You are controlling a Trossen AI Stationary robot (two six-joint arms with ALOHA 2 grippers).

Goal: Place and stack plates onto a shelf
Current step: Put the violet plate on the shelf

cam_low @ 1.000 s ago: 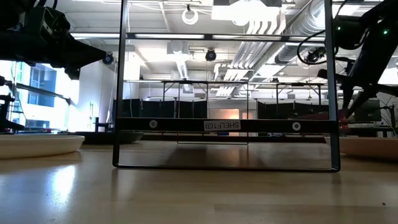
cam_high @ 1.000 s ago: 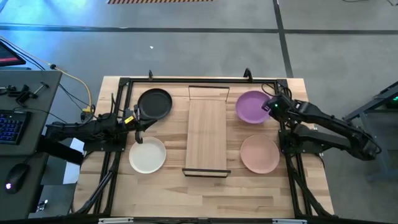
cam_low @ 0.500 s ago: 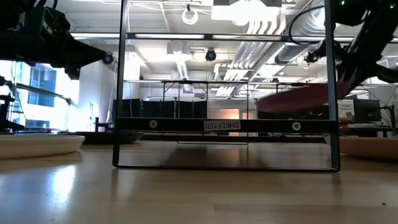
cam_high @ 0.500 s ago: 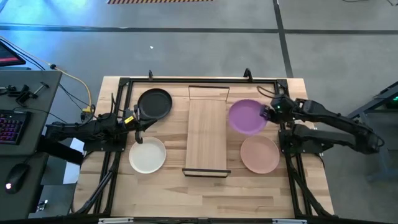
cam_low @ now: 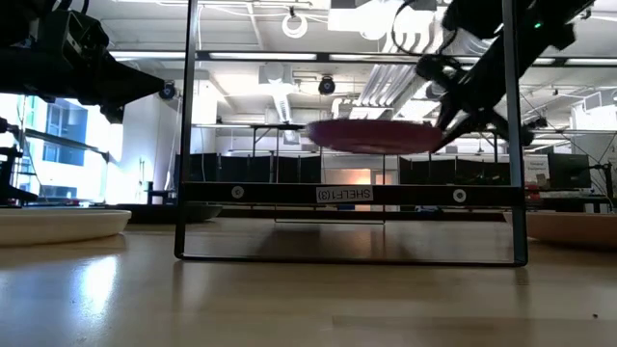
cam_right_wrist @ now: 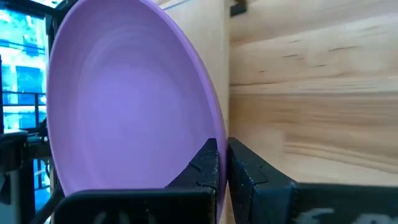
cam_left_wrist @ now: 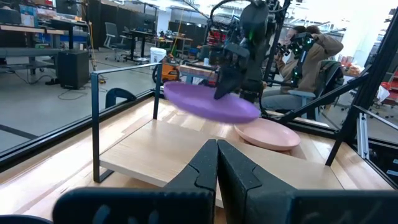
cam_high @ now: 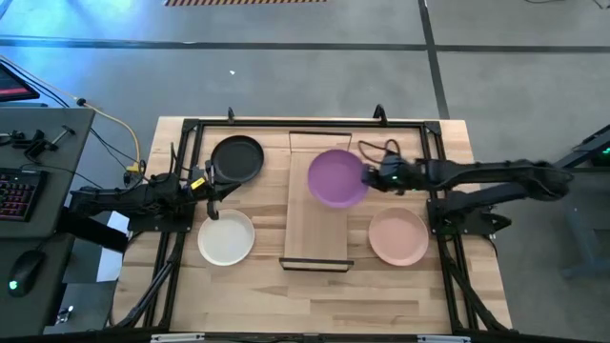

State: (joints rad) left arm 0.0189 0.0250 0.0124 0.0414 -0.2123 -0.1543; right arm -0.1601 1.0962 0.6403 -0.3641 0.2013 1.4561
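Note:
Next, I release the purple plate from my right gripper on the far half of the pale wood shelf point(cam_high: 317, 172), near its far rail. The plate now hangs in the air over the shelf.
My right gripper point(cam_high: 372, 178) is shut on the purple plate point(cam_high: 336, 177), which hangs in the air over the pale wood shelf point(cam_high: 315, 224). The plate also shows in the low view point(cam_low: 371, 135), the left wrist view point(cam_left_wrist: 208, 102) and the right wrist view point(cam_right_wrist: 124, 99). The black plate point(cam_high: 236, 159) and the cream-white plate point(cam_high: 226, 237) lie flat on the table at the left. The pale pink plate point(cam_high: 397, 236) lies flat at the right. My left gripper point(cam_left_wrist: 217, 163) is shut and empty between the black and cream-white plates. My right gripper pinches the purple plate's rim point(cam_right_wrist: 217, 134) between its two fingers, on the side toward the table's right edge. The fingers come steeply down from the table's right. The plate is lifted clear, about level, above the shelf's far half.
Thin black rails point(cam_high: 319, 136) stand at the shelf's far and near ends point(cam_high: 315, 266). A black frame point(cam_high: 181, 191) runs round the table. A desk with a keyboard point(cam_high: 19, 191) stands off the left edge. People sit beyond the table in the left wrist view point(cam_left_wrist: 305, 56).
My right gripper has lifted the purple plate off the table at the far right and carried it toward the table's left, over the shelf. The arm has stretched out across the table. The plate has stayed about level.

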